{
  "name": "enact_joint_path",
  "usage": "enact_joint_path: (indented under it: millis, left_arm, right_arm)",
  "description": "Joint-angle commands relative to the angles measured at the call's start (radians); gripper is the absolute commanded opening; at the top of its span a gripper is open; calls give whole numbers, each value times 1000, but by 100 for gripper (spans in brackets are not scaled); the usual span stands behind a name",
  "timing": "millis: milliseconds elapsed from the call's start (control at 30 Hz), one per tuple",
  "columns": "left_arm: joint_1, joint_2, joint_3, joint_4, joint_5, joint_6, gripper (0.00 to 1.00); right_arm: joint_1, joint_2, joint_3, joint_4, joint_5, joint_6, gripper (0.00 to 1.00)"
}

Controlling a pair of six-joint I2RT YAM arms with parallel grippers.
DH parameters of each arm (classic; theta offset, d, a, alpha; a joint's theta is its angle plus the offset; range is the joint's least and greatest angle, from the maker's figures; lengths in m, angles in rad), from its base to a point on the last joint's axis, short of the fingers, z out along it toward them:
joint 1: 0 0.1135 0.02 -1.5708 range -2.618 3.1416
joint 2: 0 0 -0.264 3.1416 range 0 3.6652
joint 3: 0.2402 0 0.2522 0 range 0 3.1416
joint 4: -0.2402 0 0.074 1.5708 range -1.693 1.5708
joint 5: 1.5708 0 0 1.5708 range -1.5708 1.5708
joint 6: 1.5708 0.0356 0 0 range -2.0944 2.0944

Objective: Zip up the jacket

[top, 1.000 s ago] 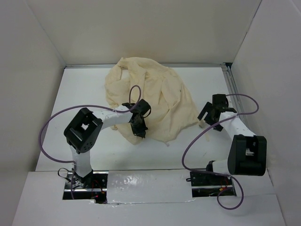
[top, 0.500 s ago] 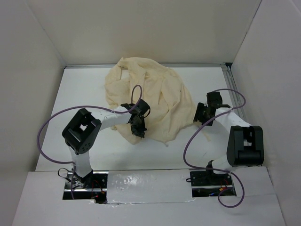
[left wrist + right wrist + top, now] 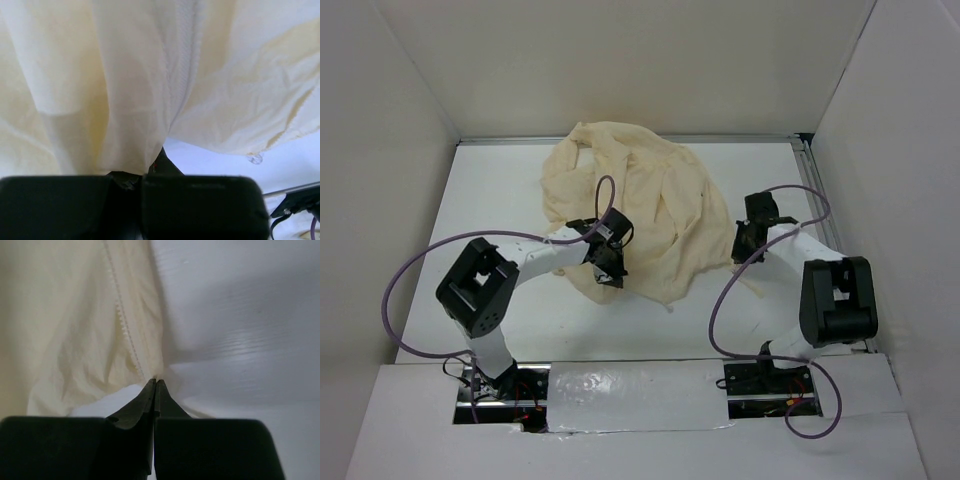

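Observation:
My left gripper holds the jacket hem's fold away from the zipper's end, so it should open and take the corner (image 3: 254, 151) at the zipper's end.
The pale cream jacket (image 3: 655, 205) lies crumpled on the white table (image 3: 490, 210), toward the back middle. My left gripper (image 3: 605, 265) is at its near-left hem, shut on the fabric. In the left wrist view the jacket (image 3: 125, 75) drapes over the jaws and hides most of them, and a zipper tape (image 3: 182, 60) runs down its folds. My right gripper (image 3: 741, 243) is at the jacket's right edge. In the right wrist view the gripper (image 3: 155, 382) is shut, tips pinching the jacket (image 3: 65, 330) edge just below a line of zipper teeth (image 3: 125, 325).
White walls close in the table on the left, back and right. A metal rail (image 3: 815, 190) runs along the right side. Purple cables (image 3: 420, 265) loop off both arms. A small clear piece (image 3: 255, 159) hangs at the hem in the left wrist view.
My right gripper moved left to the jacket's right edge and went from open to shut there. The left arm shifted slightly left, still holding the hem.

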Motion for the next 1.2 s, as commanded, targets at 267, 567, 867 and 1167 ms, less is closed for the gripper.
enact_joint_path:
  millis: [267, 567, 867, 1167]
  left_arm:
    - [-1, -112, -11, 31, 7, 37, 0]
    - [-33, -129, -69, -13, -5, 8, 40]
    - [-57, -243, -144, -69, -7, -35, 58]
    - [-70, -321, -182, -93, -33, -55, 61]
  right_arm:
    - [246, -359, -1, -161, -257, 144, 0]
    - [490, -289, -116, -162, -204, 209, 0]
    - [558, -313, -160, -95, -134, 215, 62]
    - [558, -361, -223, -75, -111, 249, 67]
